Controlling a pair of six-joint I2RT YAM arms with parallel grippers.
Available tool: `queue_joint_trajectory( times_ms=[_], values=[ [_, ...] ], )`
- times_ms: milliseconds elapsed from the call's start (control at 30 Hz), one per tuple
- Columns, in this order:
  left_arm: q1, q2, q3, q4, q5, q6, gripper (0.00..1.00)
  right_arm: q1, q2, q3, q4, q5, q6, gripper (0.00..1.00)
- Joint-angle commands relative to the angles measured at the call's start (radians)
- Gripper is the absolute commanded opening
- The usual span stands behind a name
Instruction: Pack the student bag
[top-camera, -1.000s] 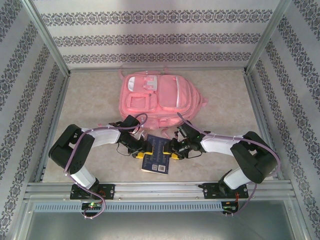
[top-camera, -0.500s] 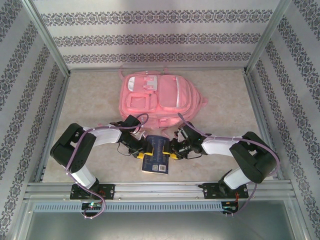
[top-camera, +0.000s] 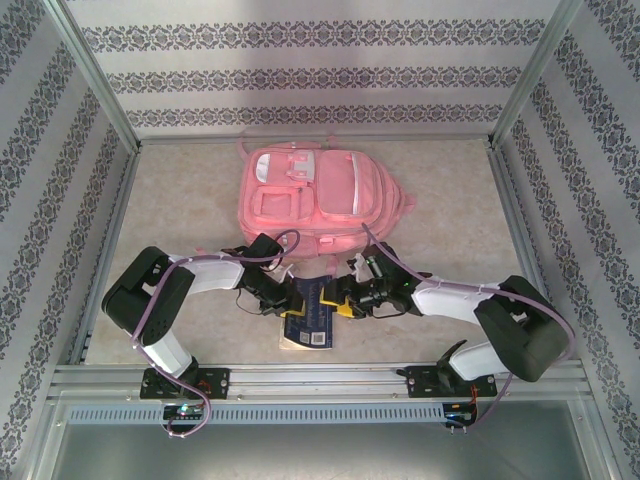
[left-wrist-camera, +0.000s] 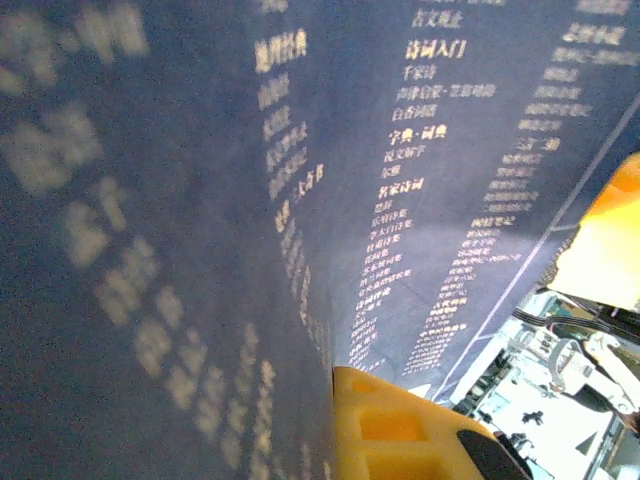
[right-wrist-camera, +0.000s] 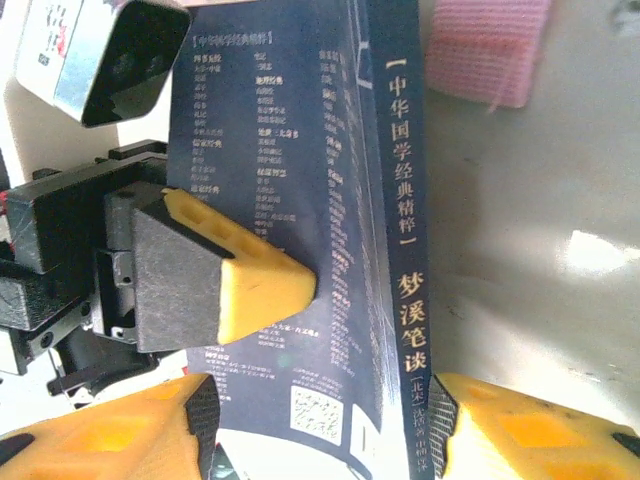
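Next, my right gripper closes on the spine (right-wrist-camera: 405, 260) before lifting the book, because my left gripper holds the book by its page edge and leaves the spine free.
The pink student bag (top-camera: 315, 195) lies flat at the back of the table, and a strip of its pink webbing (right-wrist-camera: 490, 50) shows past the book. A dark blue book (top-camera: 308, 320) with gold Chinese print sits tilted between the arms, spine (right-wrist-camera: 405, 250) toward my right gripper. My left gripper (top-camera: 293, 298) is shut on the book's left edge, with one yellow finger (right-wrist-camera: 250, 275) pressed on the back cover (left-wrist-camera: 440, 150). My right gripper (top-camera: 338, 300) is open, and its fingers (right-wrist-camera: 530, 430) straddle the book's spine edge (right-wrist-camera: 320, 440).
A loose pink strap (top-camera: 215, 250) trails from the bag toward my left arm. Aluminium frame rails (top-camera: 110, 240) and patterned walls close in the beige table (top-camera: 450, 190) on three sides. A metal rail (top-camera: 320, 375) runs along the near edge.
My right arm has shifted right at the elbow and its gripper has risen and opened a little wider. The book now looks narrower and more tilted. The left gripper has barely moved.
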Motion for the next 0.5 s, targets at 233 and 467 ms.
queue_joint_trajectory(
  times_ms=[233, 467],
  values=[
    [0.006, -0.107, 0.007, 0.055, 0.125, -0.003, 0.0, -0.048, -0.068, -0.001, -0.172, 0.042, -0.136, 0.65],
    [0.013, -0.128, -0.005, 0.116, 0.154, -0.045, 0.0, -0.042, -0.013, 0.011, -0.12, 0.027, -0.114, 0.67]
  ],
)
